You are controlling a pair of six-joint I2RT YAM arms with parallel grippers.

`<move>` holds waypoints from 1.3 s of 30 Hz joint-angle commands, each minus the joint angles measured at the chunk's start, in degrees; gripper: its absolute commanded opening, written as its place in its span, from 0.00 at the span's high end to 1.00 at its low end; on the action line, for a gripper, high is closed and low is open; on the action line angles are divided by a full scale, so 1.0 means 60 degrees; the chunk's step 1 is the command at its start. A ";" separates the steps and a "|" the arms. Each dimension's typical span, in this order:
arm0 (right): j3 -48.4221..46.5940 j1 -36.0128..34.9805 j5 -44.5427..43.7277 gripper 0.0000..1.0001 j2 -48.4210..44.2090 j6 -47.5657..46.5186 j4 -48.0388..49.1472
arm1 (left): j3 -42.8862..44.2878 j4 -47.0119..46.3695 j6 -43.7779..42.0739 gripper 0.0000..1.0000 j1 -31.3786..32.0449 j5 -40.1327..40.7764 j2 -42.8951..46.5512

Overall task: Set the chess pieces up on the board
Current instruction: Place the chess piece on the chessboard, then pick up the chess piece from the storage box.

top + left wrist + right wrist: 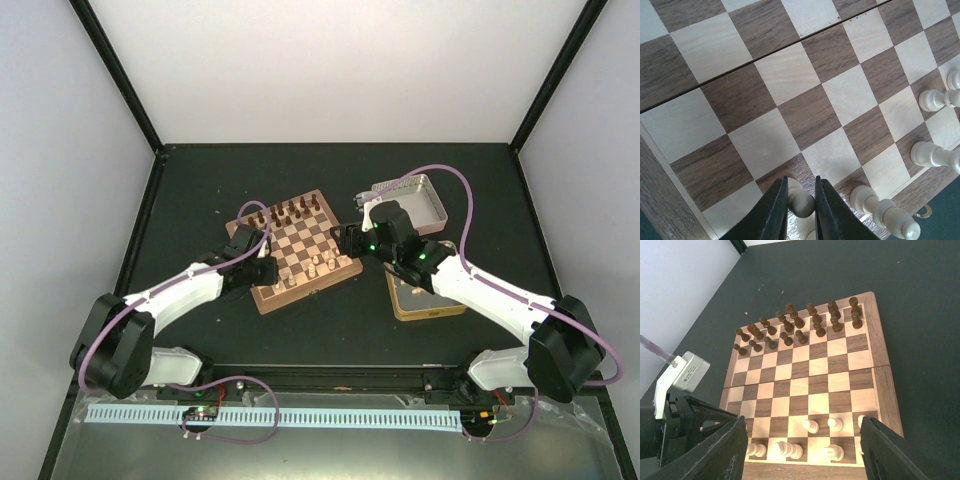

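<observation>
Next, I will reach my right gripper into the gold tin (417,291) and grasp a pale chess piece's narrow middle.
The board (300,243) lies tilted at the table's middle, and dark brown pieces (795,325) fill its far rows. Several pale chess pieces (810,426) stand or lie along its near rows. In the left wrist view my left gripper (801,179) is shut on the round head of a pale pawn (802,202) that stands on a dark square near the board's corner (670,215). Other pale pieces (875,205) lie beside it to the right. My right gripper (804,421) hovers open above the board's near edge (815,471), holding nothing.
A gold tin (425,300) lies right of the board under the right arm. A silver tin lid (412,198) sits behind it. The board's middle rows (810,385) carry no pieces. White walls edge the dark table.
</observation>
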State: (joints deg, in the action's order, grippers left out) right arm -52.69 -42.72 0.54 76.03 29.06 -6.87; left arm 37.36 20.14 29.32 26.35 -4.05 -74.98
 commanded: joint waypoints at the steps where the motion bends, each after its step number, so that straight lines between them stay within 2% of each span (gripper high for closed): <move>1: -0.0279 0.0021 -0.0072 0.37 0.0005 0.0062 -0.0082 | 0.0293 0.0236 -0.0065 0.81 0.0062 -0.0095 0.0061; 7: -0.0320 0.0024 -0.0221 0.37 -0.0170 0.0277 -0.0205 | 0.0809 0.0495 -0.0158 0.73 0.0061 -0.0029 0.0129; 13: -0.0344 0.0052 -0.1190 0.37 -0.0478 0.0651 -0.0733 | 0.1176 0.0832 -0.0179 0.68 0.0054 0.0141 0.0560; 16: -0.0368 0.0334 -0.1901 0.37 -0.0693 0.1090 -0.1572 | 0.1337 0.0955 -0.0209 0.63 0.0048 0.0192 0.1027; 22: -0.0277 0.1715 -0.1845 0.36 -0.1052 0.2063 -0.4628 | 0.1406 0.0764 -0.0488 0.51 0.0033 0.0110 0.2506; 27: 0.0945 0.2604 -0.1604 0.37 -0.1367 0.1926 -0.5150 | 0.1002 -0.0159 -0.0719 0.44 0.0007 0.0032 0.3848; 31: 0.1319 0.2866 -0.1231 0.46 -0.0891 0.1434 -0.5127 | 0.0808 -0.0633 -0.0891 0.41 0.0003 -0.0240 0.4547; 35: 0.1308 0.3060 -0.0684 0.52 0.0012 0.0987 -0.4864 | 0.0843 -0.0688 -0.1041 0.40 0.0003 -0.0360 0.4914; 39: 0.1174 0.3134 -0.0464 0.65 0.0829 0.0640 -0.4721 | 0.0809 -0.0671 -0.1101 0.39 0.0001 -0.0497 0.5155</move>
State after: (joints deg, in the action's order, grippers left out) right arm -44.56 -24.58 -4.62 77.91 35.81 -36.10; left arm 42.57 17.91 24.23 26.35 -5.50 -45.54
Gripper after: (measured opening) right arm 0.407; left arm 0.608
